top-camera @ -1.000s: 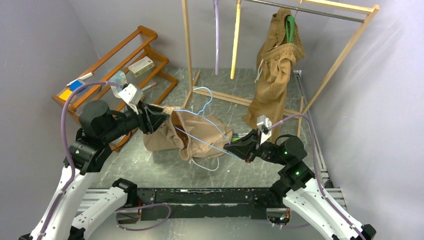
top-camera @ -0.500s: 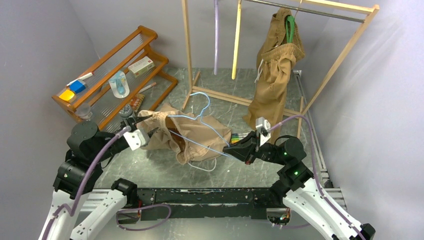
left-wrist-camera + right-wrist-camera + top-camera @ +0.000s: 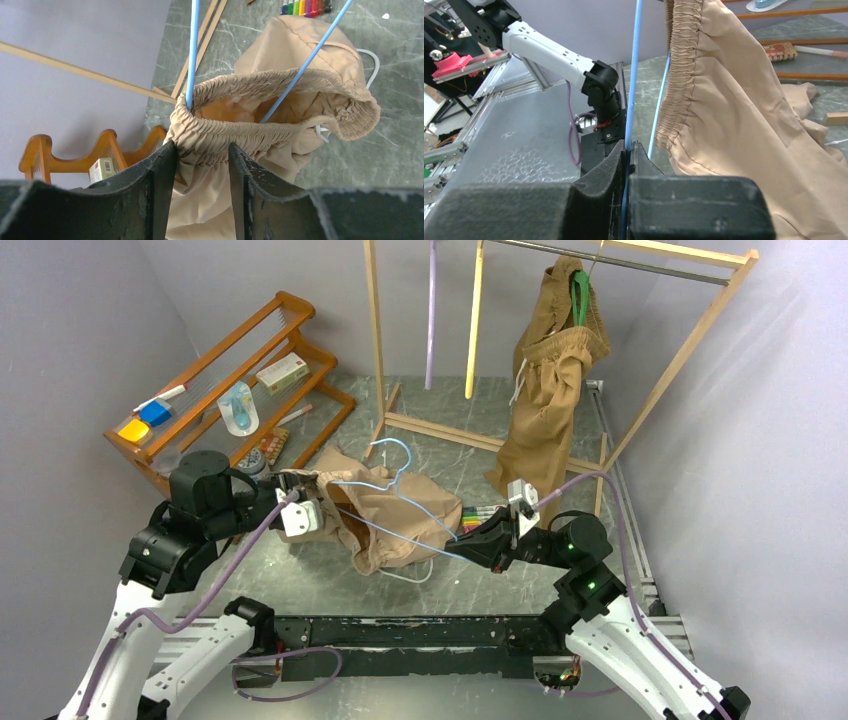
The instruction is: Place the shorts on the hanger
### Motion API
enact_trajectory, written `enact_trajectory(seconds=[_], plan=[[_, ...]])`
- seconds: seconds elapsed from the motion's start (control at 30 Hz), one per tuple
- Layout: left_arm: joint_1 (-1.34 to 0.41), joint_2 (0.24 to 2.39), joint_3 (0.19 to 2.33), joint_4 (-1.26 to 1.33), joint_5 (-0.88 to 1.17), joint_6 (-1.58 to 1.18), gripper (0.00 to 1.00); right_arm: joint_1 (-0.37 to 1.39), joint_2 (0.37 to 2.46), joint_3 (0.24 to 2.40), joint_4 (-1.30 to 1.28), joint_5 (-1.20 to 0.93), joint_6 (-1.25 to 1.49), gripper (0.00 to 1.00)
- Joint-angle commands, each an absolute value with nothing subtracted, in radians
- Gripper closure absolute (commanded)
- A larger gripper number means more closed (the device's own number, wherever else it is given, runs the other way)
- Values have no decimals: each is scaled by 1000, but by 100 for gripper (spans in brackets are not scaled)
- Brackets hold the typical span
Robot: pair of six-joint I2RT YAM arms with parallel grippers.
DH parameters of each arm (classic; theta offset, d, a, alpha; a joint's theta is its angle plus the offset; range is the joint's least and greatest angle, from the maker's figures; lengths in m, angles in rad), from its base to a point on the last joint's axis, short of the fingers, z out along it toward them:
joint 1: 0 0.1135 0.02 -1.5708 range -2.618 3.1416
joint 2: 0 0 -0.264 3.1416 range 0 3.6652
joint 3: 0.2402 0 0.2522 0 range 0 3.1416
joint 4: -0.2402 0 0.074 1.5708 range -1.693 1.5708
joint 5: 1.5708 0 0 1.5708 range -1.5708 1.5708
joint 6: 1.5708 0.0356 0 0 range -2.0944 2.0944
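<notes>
The end of the hanger sits in the waistband's corner beside the fingers of my left gripper, so I will open that gripper and pinch the waistband and hanger together (image 3: 184,125).
The light tan shorts (image 3: 390,518) hang bunched over the middle of the floor, and the thin light-blue hanger (image 3: 392,472) runs through their open waistband. My left gripper (image 3: 312,502) is open at the gathered elastic waistband (image 3: 240,135) at the left. My right gripper (image 3: 470,537) is shut on the hanger's arm (image 3: 633,75) at the right. In the left wrist view two blue hanger rods (image 3: 192,55) pass into the waist opening. The white drawstring (image 3: 408,573) trails onto the floor.
A wooden clothes rack (image 3: 640,390) stands behind, with darker brown shorts (image 3: 545,390) on a green hanger, plus a lilac hanger (image 3: 431,310) and a yellow one (image 3: 471,320). A wooden shelf (image 3: 225,380) with small items is at the left. Markers (image 3: 478,512) lie on the floor.
My left arm swung and turned at the left, its fingers open by the waistband, which is now spread wider around the hanger. The right gripper has barely moved.
</notes>
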State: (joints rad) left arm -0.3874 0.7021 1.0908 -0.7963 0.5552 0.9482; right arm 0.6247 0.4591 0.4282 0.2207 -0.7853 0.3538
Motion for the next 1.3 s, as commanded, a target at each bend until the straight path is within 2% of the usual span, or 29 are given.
enact_trajectory(seconds=[0.0,0.47,0.53,0.57,0.7,0.83,0.93,1.17,1.27], plan=[[-382,737,1163,-870,656,1011,53,623,454,455,309,-859,304,100],[-381,750,1243,-917,669,983,47,624,437,481,256,-859,240,100],[-381,757,1266,-963,675,985,31,623,434,479,255,-865,234,100],[-382,758,1270,-973,667,979,28,623,433,480,255,-864,232,100],[-382,775,1286,-1034,684,988,32,623,443,490,276,-879,246,100],[-382,808,1313,-1097,755,1009,46,623,448,488,305,-886,245,100],[-382,836,1339,-1113,859,1008,51,623,475,484,320,-881,220,100],[-382,900,1366,-1123,1045,1018,62,623,564,544,318,-893,125,100],[-382,925,1390,-1139,1098,1036,62,623,601,576,286,-874,81,100]])
